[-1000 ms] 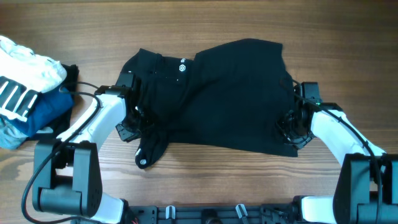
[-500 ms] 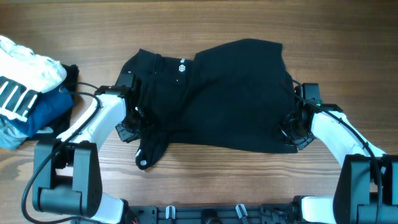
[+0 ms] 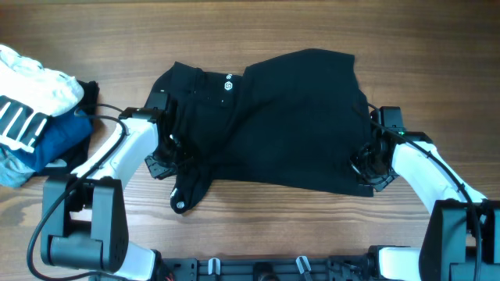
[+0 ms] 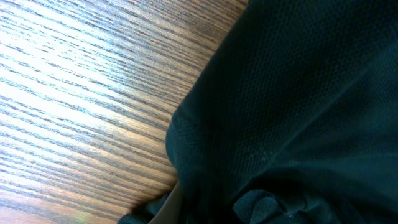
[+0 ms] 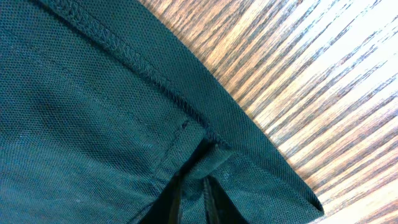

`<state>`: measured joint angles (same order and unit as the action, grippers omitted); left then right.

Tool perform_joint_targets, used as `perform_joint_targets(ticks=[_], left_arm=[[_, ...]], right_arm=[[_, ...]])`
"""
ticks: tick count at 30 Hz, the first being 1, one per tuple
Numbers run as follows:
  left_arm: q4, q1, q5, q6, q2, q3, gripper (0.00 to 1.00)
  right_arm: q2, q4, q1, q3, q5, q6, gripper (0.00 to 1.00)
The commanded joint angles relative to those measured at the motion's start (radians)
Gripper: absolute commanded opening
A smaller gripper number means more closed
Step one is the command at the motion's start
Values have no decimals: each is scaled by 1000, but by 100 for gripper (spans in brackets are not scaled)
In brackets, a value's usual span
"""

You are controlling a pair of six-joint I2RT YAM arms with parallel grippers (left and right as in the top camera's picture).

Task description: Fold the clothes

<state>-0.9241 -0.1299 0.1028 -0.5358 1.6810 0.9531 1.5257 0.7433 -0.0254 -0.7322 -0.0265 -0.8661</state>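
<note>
The fold in my right gripper is inward of the shirt's loose corner, so that gripper should open and grab the shirt closer to that corner (image 5: 301,202) before lifting.
The clothes, a black T-shirt (image 3: 273,117) with a small white logo (image 3: 230,84), lie spread across the middle of the wooden table. My left gripper (image 3: 169,153) is at the shirt's left edge, shut on bunched black fabric (image 4: 261,205). Only a sliver of one finger (image 4: 169,204) shows beside the cloth. My right gripper (image 3: 367,167) is just inward of the shirt's lower right corner. Its jaws pinch a fold of the hemmed edge (image 5: 199,186), and stitching runs along the hem (image 5: 137,65). The fingertips of my left gripper are buried in fabric, while those of my right gripper show on top of it.
A white garment with black stripes (image 3: 31,97) lies on a blue folded garment (image 3: 58,139) at the table's left edge. Bare wood (image 3: 258,226) shows in front of the shirt and behind it. A sleeve tip (image 3: 181,201) hangs toward the front edge.
The right gripper's jaws have closed on the shirt's hem just inward of the lower right corner, shifting slightly. The left gripper and the shirt stay as they were.
</note>
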Motion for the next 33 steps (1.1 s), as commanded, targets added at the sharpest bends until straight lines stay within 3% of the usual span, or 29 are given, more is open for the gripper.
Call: perform_joint_targets(ticks=[1, 6, 8, 13, 33], left_arm=[[-5, 1, 9, 12, -16, 14, 7], [-5, 1, 9, 12, -16, 14, 7], [-5, 1, 9, 12, -17, 14, 7], [-5, 1, 9, 12, -16, 14, 7], [-5, 1, 9, 12, -16, 14, 8]], right_arm=[[-18, 2, 0, 12, -13, 2, 7], [-18, 2, 0, 12, -13, 2, 5], [-18, 0, 0, 12, -13, 2, 20], [-18, -25, 0, 12, -13, 2, 36], [27, -60, 0, 13, -12, -1, 42]])
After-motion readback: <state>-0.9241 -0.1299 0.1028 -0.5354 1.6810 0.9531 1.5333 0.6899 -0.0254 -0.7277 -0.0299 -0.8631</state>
